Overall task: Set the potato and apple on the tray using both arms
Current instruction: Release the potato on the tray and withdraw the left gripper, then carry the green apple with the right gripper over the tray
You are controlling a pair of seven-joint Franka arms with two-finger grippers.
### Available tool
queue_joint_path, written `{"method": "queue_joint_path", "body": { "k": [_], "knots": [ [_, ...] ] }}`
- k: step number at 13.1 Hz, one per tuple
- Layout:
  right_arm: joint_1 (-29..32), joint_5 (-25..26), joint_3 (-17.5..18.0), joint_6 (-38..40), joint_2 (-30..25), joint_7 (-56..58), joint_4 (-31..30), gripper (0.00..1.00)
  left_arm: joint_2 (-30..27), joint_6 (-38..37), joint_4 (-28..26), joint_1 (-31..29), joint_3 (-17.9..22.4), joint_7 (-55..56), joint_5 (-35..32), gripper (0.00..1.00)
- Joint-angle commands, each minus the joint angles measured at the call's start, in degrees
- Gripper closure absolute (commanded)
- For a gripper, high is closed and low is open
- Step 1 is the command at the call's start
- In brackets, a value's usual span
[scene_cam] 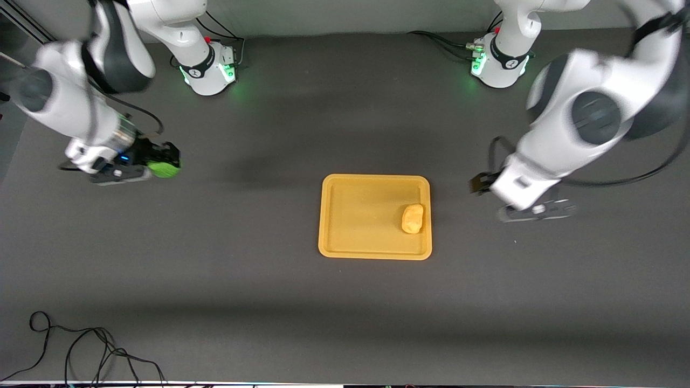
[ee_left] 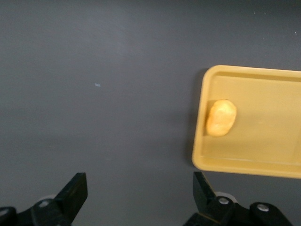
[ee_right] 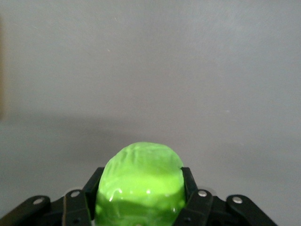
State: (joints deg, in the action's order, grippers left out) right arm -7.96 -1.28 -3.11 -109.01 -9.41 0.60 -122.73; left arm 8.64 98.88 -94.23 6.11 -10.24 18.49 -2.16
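The robot's right gripper needs to release the green cabbage in the middle of the orange-yellow tray [scene_cam: 371,222], next to the yellow-tan potato. The cabbage is still over the bare table.
The orange-yellow tray [scene_cam: 361,215] lies in the middle of the table. The yellow-tan potato [scene_cam: 412,218] lies in it, by the rim toward the left arm's end. My right gripper [scene_cam: 160,161] is shut on the green cabbage [scene_cam: 165,170] over the bare table toward the right arm's end. In the right wrist view the cabbage [ee_right: 141,165] fills the gripper [ee_right: 140,176]. My left gripper [scene_cam: 481,183] is open and empty over the bare table beside the tray. The left wrist view shows its gripper [ee_left: 140,193], the tray [ee_left: 268,141] and the potato [ee_left: 221,117].
The table top is dark grey. Loose black cables [scene_cam: 81,350] lie at the edge nearest the front camera, toward the right arm's end. The two arm bases [scene_cam: 207,70] [scene_cam: 498,62] stand along the edge farthest from the camera.
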Motion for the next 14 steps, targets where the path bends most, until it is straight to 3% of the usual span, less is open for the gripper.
{"method": "queue_joint_path", "body": {
  "k": [1,3,6,9,14],
  "knots": [
    [-0.39,-0.39,0.12,8.71,5.61,-0.16,14.85,0.59,-6.51,-1.67,-1.65,-6.88,-0.22,-11.50,-0.48,0.00],
    [-2.22,-1.00,1.00,10.04,11.31,-3.65,23.46,0.59,-9.33,-0.97,-3.06,-10.31,-0.22,-15.83,-2.13,0.00],
    [-11.61,-1.00,1.09,11.36,21.68,-16.19,37.69,0.59,-8.64,0.44,-4.65,-11.37,-0.13,-16.73,-2.94,0.00],
    [-21.89,-0.83,1.09,14.78,33.89,-33.24,53.08,0.59,-11.01,0.43,-8.77,-13.74,1.09,-26.54,-3.12,0.00],
    [-35.62,-0.74,1.09,13.66,48.06,-54.11,68.13,0.60,-9.88,2.55,-8.78,-14.37,1.18,-26.75,-2.94,0.00]
  ]
}}
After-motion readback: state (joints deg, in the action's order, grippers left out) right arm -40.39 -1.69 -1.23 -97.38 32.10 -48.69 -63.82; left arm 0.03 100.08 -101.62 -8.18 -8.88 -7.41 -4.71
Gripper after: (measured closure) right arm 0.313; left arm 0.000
